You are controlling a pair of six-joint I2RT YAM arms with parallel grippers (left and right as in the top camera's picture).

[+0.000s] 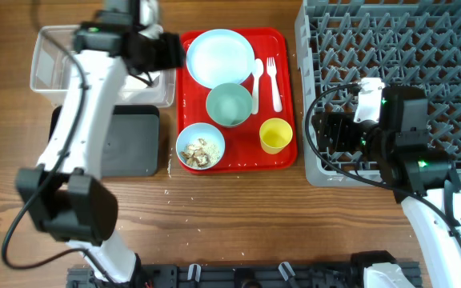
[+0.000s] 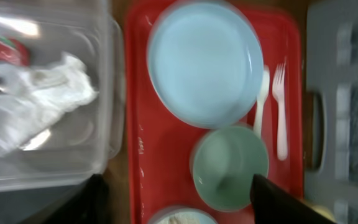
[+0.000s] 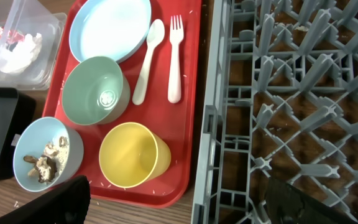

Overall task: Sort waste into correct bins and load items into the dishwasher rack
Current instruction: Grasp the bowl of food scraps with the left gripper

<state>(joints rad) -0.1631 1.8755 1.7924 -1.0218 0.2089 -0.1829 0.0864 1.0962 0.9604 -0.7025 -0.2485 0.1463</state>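
Observation:
My left gripper should next move to the blue bowl with food scraps and close on the bowl's rim (image 1: 223, 149) facing the yellow cup.
On the red tray (image 1: 285, 44) lie a light-blue plate (image 1: 220, 56), a pale green bowl (image 1: 230, 104), a blue bowl with food scraps (image 1: 200, 146), a yellow cup (image 1: 275, 135), a white spoon (image 1: 257, 84) and a fork (image 1: 274, 80). White tissue (image 2: 36, 99) and a red wrapper (image 2: 5, 50) lie in the clear tub (image 1: 54, 68). My left gripper (image 1: 166, 52) hangs open and empty above the tub's right edge and the tray (image 2: 179, 205). My right gripper (image 1: 320, 132) is open and empty over the grey rack's (image 1: 422, 48) left edge, next to the cup (image 3: 132, 155).
The black tray (image 1: 130, 140) sits in front of the clear tub, under my left arm. A few grains lie scattered on the wood near the red tray's front edge. The rack's upright pegs (image 3: 291, 93) fill the right side.

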